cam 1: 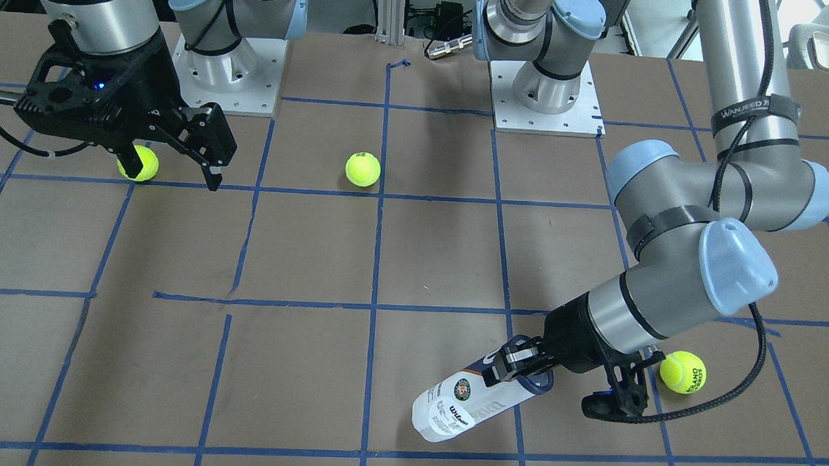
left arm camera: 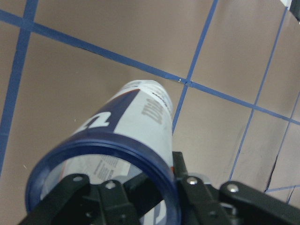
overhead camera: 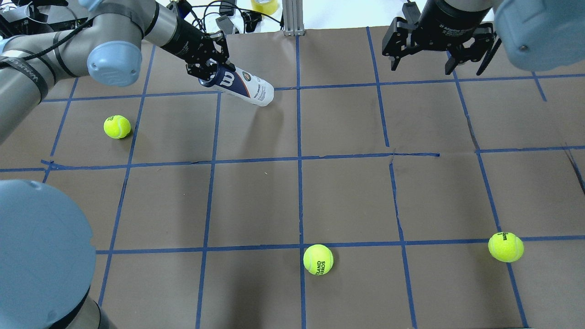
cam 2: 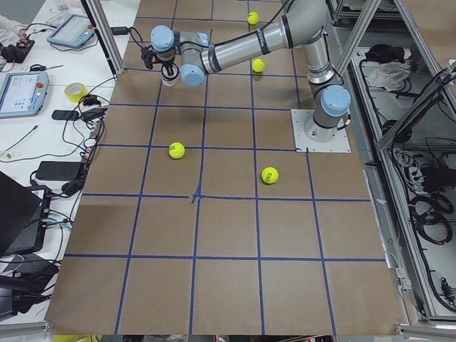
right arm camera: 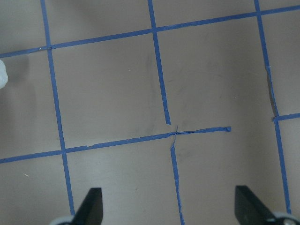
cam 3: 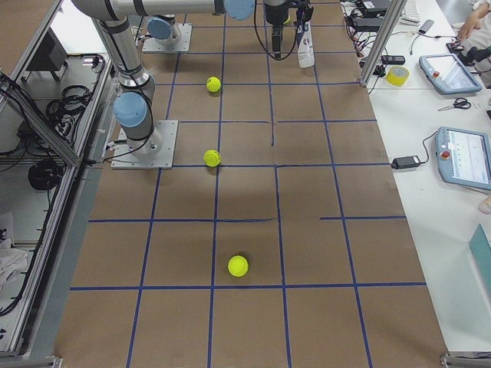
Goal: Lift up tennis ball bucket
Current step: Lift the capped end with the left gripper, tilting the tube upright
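Observation:
The robot's left gripper needs to stand the tennis ball bucket, now held tilted above the table, upright near the middle of the blue-taped square (cam 1: 458,376) below it.
The tennis ball bucket (overhead camera: 249,87) is a slim clear can with a white and navy Wilson label and a dark blue rim. My left gripper (overhead camera: 210,73) is shut on the rim at its open end. It holds the can tilted above the far left of the table, base end pointing down and away. In the front view the can (cam 1: 460,408) hangs from the left gripper (cam 1: 520,368). The left wrist view shows the can (left arm camera: 140,117) with one finger (left arm camera: 112,197) inside the rim and one outside. My right gripper (overhead camera: 436,68) is open and empty, high over the far right.
Five loose yellow-green tennis balls lie on the brown, blue-taped table: one on the left (overhead camera: 117,126), one near the front middle (overhead camera: 318,259), one at the front right (overhead camera: 505,246), and one farther out toward each end. Operators' desks with cables and a tape roll (overhead camera: 265,5) lie beyond the far edge.

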Controlling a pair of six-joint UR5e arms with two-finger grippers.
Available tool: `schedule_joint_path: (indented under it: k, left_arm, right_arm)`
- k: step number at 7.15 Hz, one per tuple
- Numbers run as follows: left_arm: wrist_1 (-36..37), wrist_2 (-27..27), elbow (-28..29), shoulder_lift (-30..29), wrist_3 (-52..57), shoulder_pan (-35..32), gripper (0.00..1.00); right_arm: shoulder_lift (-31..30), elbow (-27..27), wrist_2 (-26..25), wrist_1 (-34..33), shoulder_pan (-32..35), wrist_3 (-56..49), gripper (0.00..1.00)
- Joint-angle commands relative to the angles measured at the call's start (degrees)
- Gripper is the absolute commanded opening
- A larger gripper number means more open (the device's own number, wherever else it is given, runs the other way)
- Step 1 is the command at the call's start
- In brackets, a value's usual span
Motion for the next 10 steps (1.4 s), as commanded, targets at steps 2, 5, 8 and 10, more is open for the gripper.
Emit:
schedule_joint_path:
  k: [2, 5, 8, 10]
  left_arm:
    - [-2.52, 10.65, 3.70, 0.12, 1.35, -3.87, 0.00]
    - [-7.26, 22.72, 5.47, -0.50, 10.55, -10.64, 0.00]
    - [-10.69, 22.74, 5.47, -0.41, 13.23, -11.44, 0.00]
    - [-12.71, 22.74, 5.47, -0.59, 12.79, -12.05, 0.00]
  right_arm:
    - [0.00, 0.00, 0.00, 0.00, 0.00, 0.00, 1.00]
    - [0.00, 0.00, 0.00, 0.00, 0.00, -0.09, 1.00]
    - [-0.09, -0.09, 0.09, -0.09, 0.18, 0.35, 1.00]
    - [0.00, -0.09, -0.09, 0.00, 0.18, 0.26, 1.00]
